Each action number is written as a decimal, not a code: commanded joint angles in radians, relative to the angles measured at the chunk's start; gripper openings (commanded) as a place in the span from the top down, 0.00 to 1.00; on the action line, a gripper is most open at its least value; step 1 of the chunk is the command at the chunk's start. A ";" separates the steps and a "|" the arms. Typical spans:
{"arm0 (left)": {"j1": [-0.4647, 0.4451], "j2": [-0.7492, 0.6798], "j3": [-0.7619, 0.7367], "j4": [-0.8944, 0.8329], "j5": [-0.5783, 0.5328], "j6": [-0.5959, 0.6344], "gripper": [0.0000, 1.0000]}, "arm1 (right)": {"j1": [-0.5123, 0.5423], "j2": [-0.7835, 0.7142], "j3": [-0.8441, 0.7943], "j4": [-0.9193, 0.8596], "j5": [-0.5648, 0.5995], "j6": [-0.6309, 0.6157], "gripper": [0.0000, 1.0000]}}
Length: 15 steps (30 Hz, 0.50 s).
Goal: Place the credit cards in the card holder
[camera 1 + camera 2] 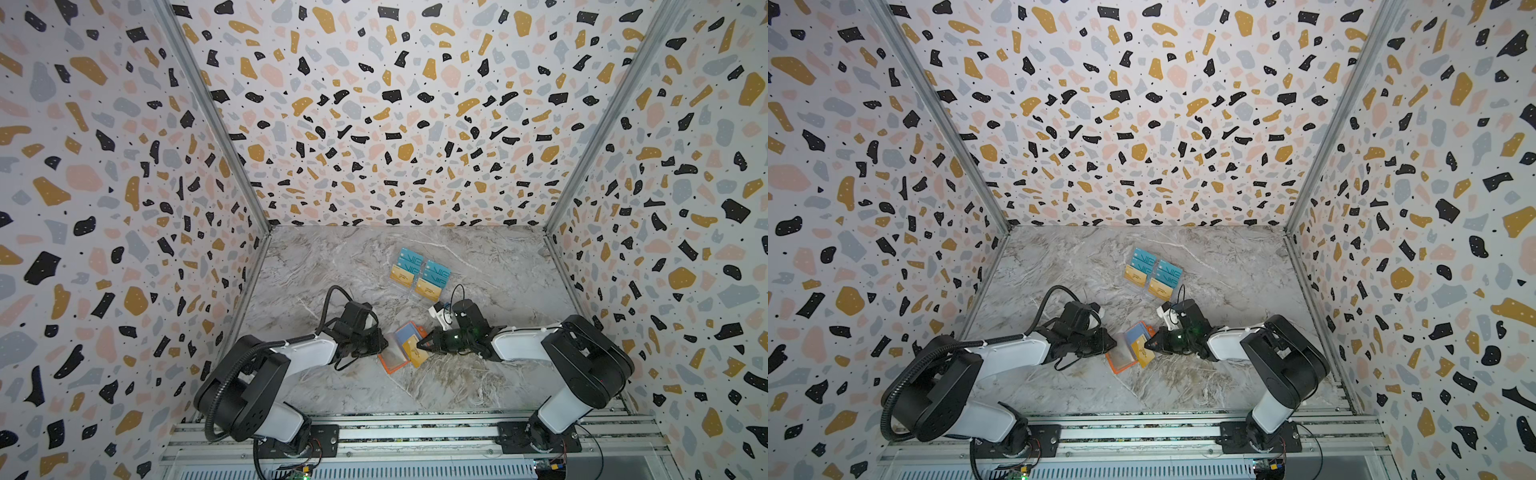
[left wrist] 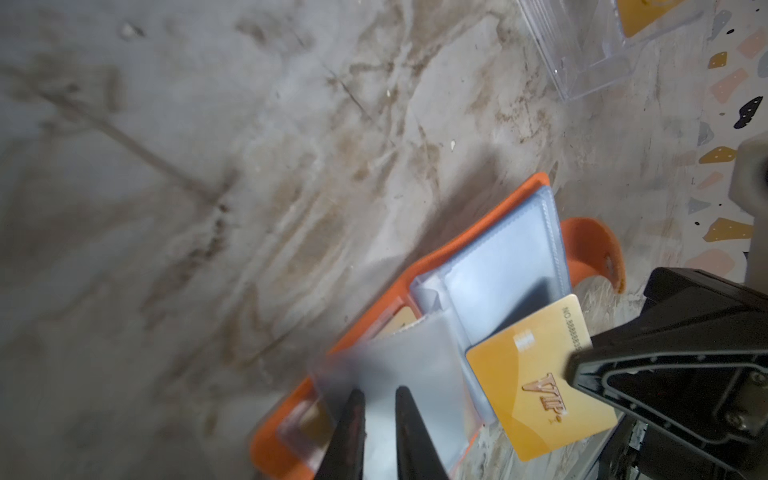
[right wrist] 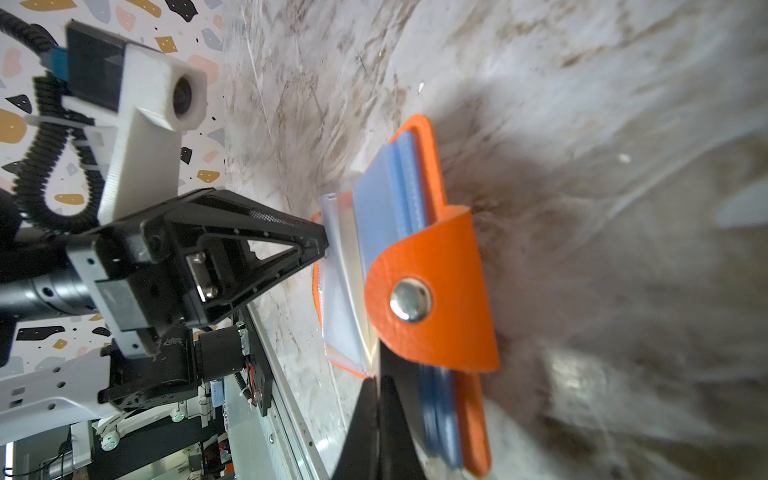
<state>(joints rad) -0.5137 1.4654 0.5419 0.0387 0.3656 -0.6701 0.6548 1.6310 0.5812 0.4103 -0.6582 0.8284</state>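
Observation:
The orange card holder lies slanted with its clear sleeve standing raised, so the robot's left gripper will take the orange edge point(image 2: 374, 320) and turn the holder square first.
The orange card holder point(image 1: 389, 368) point(image 1: 1119, 368) lies open on the marble table, snap tab point(image 3: 432, 299) turned up. My right gripper point(image 1: 419, 345) point(image 3: 379, 376) is shut on a gold credit card point(image 2: 528, 374) point(image 1: 414, 353), whose far corner rests over the blue sleeves point(image 2: 498, 266). My left gripper point(image 1: 384, 344) point(image 2: 380, 392) is at the holder's other side, jaws a narrow gap apart at a raised clear sleeve point(image 2: 407, 353). Another gold card point(image 2: 401, 322) shows inside a pocket. Two more gold cards point(image 1: 402, 277) point(image 1: 429, 291) stand in the rack.
A clear plastic rack point(image 1: 419, 286) point(image 2: 590, 62) with teal VIP cards point(image 1: 411, 259) stands just behind the right arm's wrist. Patterned walls close in the table on three sides. An aluminium rail point(image 1: 415, 432) carries both arm bases at the front edge.

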 commanded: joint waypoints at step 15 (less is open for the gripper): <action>0.015 -0.223 -0.164 -0.061 -0.009 -0.207 0.67 | 0.046 0.020 0.070 -0.105 0.022 -0.061 1.00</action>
<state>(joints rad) -0.5049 1.2190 0.3859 -0.0559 0.3477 -0.8448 0.6846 1.6451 0.6205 0.3561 -0.6563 0.7929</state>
